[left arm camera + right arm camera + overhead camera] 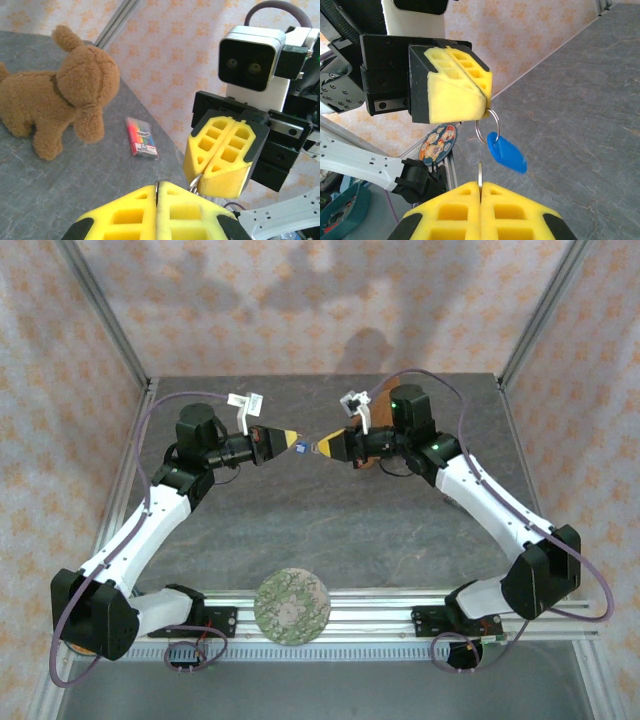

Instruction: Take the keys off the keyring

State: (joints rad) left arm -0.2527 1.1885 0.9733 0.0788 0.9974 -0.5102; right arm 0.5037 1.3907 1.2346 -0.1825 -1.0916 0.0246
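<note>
The keyring will leave my left gripper on the grey table (276,499) between the gripper fingers and the patterned coaster.
My two grippers meet tip to tip above the middle of the grey table (300,510). My left gripper (293,436) (159,187) (485,100) is shut on a silver keyring (486,125), and a blue plastic tag (506,152) (301,448) hangs from that ring. My right gripper (322,448) (480,186) (202,175) is shut on a thin metal key (480,172), whose edge sticks up between the yellow foam pads (515,210). In the right wrist view a small gap shows between the two rings.
A brown plush dog (55,105) stands on the table behind the right arm, with a small colourful pack (141,137) lying beside it. A round patterned coaster (292,606) sits on the rail at the near edge. Metal frame posts (105,315) rise at the back corners.
</note>
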